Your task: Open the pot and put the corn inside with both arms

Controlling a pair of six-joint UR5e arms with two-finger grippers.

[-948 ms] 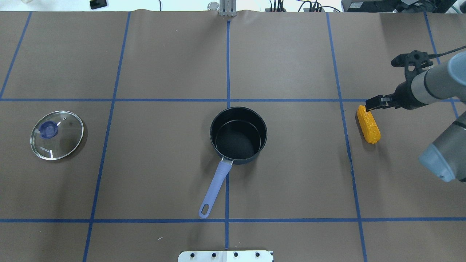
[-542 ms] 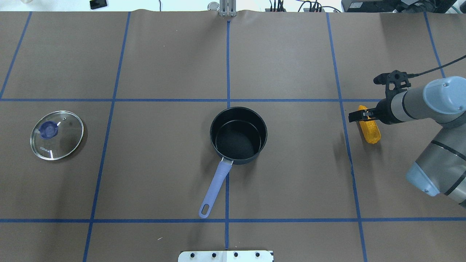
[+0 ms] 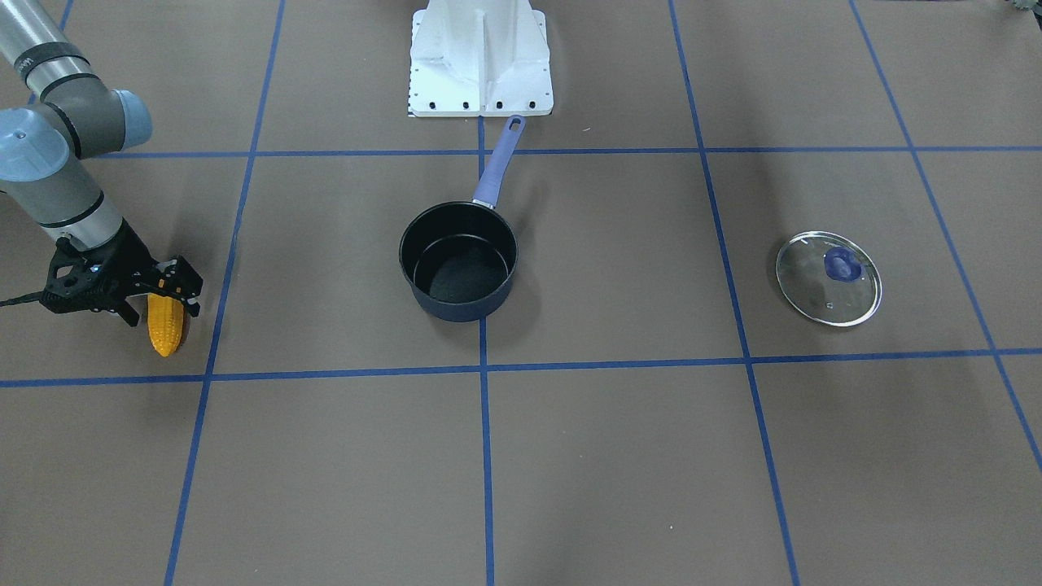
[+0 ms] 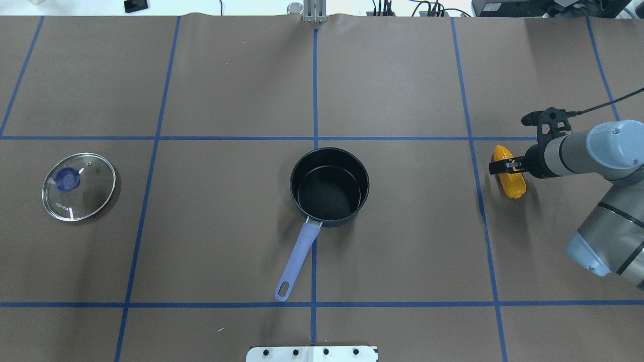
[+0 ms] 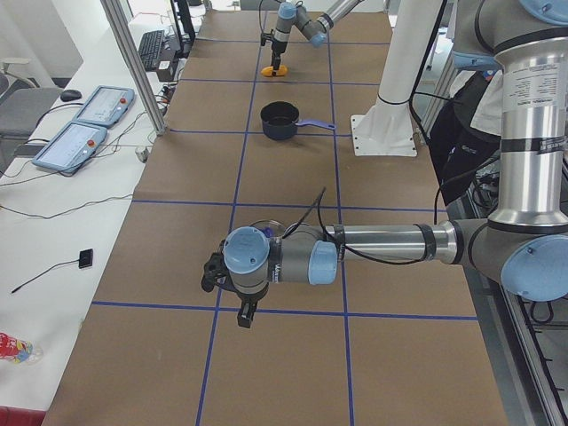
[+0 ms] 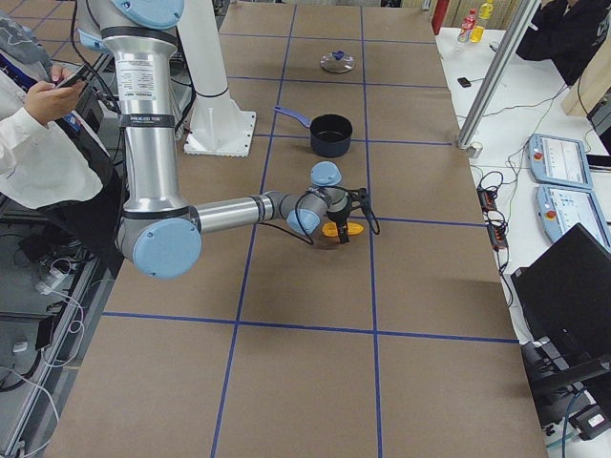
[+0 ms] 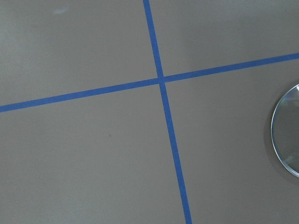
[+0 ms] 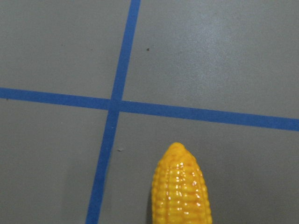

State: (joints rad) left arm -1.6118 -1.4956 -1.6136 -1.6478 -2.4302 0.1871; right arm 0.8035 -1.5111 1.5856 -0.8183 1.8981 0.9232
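My right gripper needs to let go of the orange-yellow corn above the open dark pot (image 3: 451,260). The corn still lies flat on the table.
The dark pot (image 4: 327,196) stands open and empty at the table's middle, its lavender handle (image 4: 299,254) pointing toward the robot's base. The orange-yellow corn (image 4: 513,185) lies flat on the table at the right, and also shows in the front view (image 3: 163,332) and the right wrist view (image 8: 181,186). My right gripper (image 4: 499,167) is low over the corn's far half, open, with its fingers on either side of the cob. My left gripper (image 5: 240,306) shows only in the exterior left view, near the glass lid; I cannot tell whether it is open or shut.
The round glass lid (image 4: 79,187) with a blue knob lies flat at the far left, apart from the pot. Its edge shows in the left wrist view (image 7: 286,140). The white mounting base (image 3: 480,57) stands behind the pot's handle. Blue tape lines grid the brown table.
My right gripper has come down from beyond the corn's far end and swung over the cob. The corn, pot and lid have not moved.
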